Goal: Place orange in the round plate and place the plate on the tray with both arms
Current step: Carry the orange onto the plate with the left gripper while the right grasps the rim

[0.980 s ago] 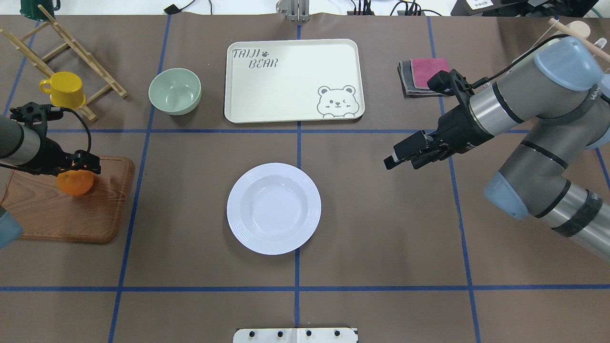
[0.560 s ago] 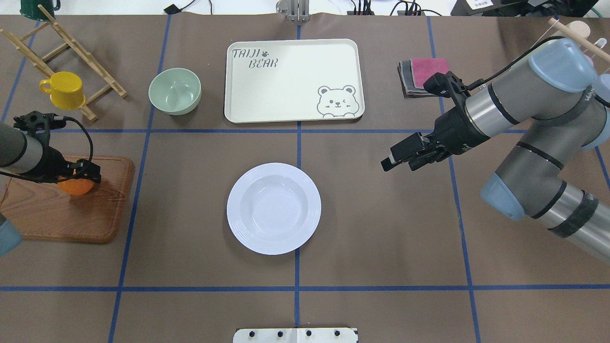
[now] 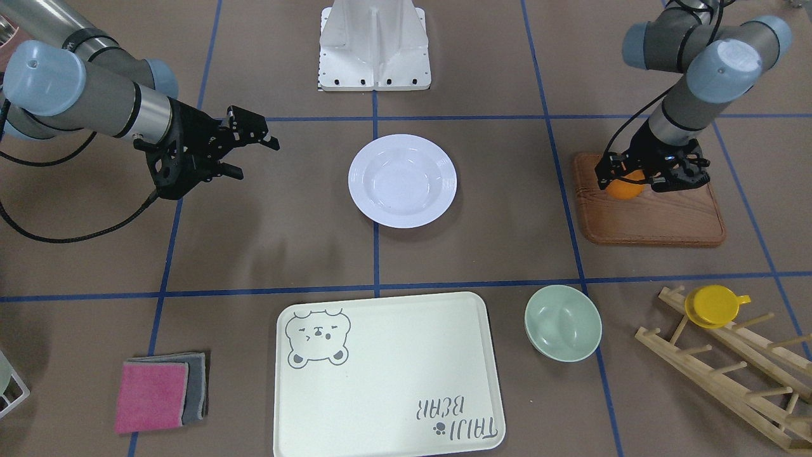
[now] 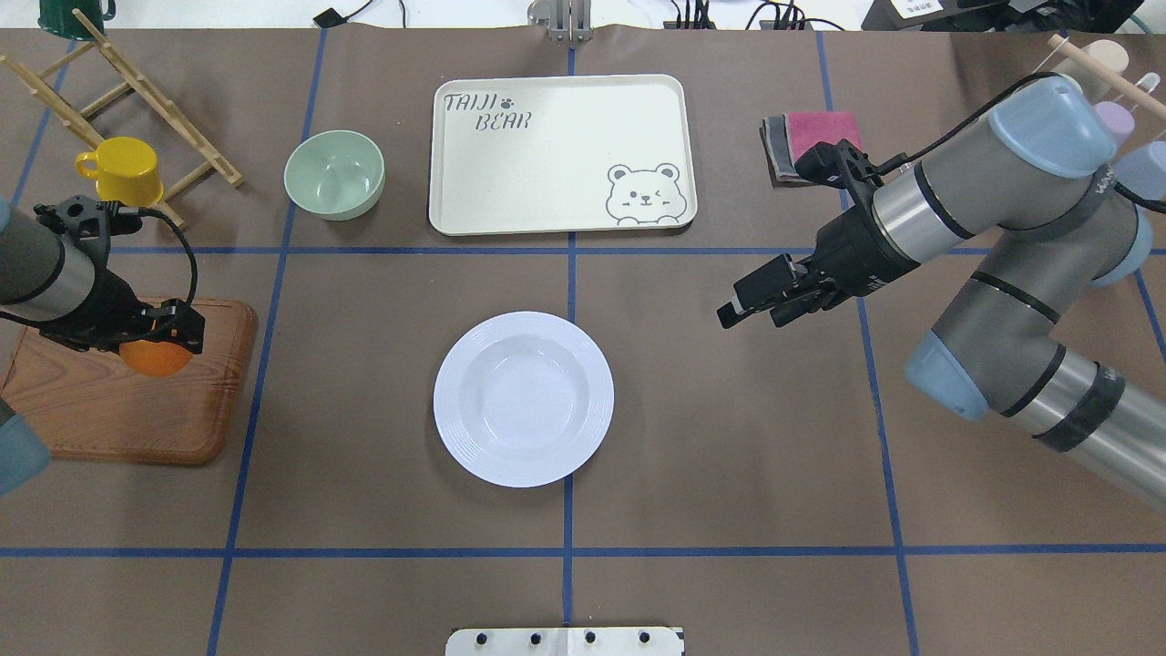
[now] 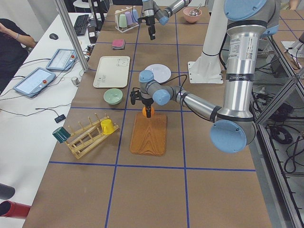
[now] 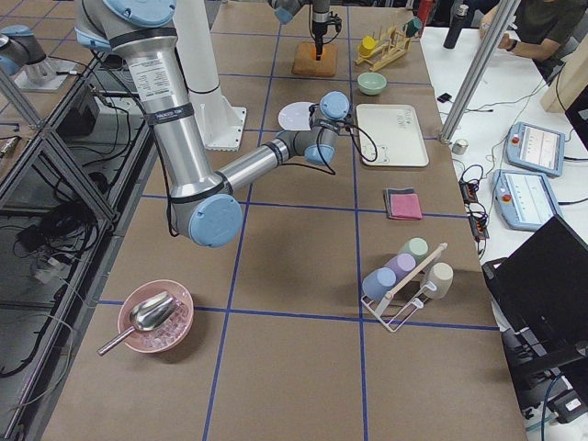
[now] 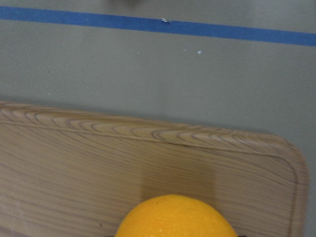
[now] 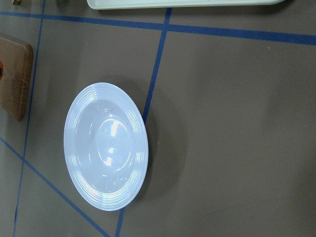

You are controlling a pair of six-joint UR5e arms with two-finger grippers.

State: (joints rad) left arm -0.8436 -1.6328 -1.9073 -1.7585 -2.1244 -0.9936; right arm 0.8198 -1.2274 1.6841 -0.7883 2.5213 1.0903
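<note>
I will use my right gripper to grab the rim of the white round plate [image 3: 354,170] [image 8: 144,154], at the side that faces away from the brown wooden board.
The orange [image 4: 155,362] hangs just over the brown wooden board [image 4: 118,410], at the table's left. My left gripper [image 4: 162,339] stands over it from above, its fingers shut on the orange [image 3: 623,190]. In the left wrist view the orange [image 7: 177,217] fills the bottom centre. The white round plate [image 4: 523,398] lies empty at mid-table. Right of it and apart from it, my right gripper [image 4: 751,314] hovers open and empty, pointing at the plate [image 8: 105,152]. The cream tray [image 4: 565,155] with the bear drawing lies empty behind the plate.
A pale green bowl [image 4: 334,174] stands left of the tray. A yellow cup [image 4: 123,170] hangs on a wooden rack [image 4: 146,91] at the back left. Folded pink and grey cloths [image 4: 811,137] lie right of the tray. A cup rack [image 6: 404,276] stands far right.
My left gripper closed on the orange, rose a little and drifted slightly right, the orange shifting with it. The right arm moved left, closer to the plate.
</note>
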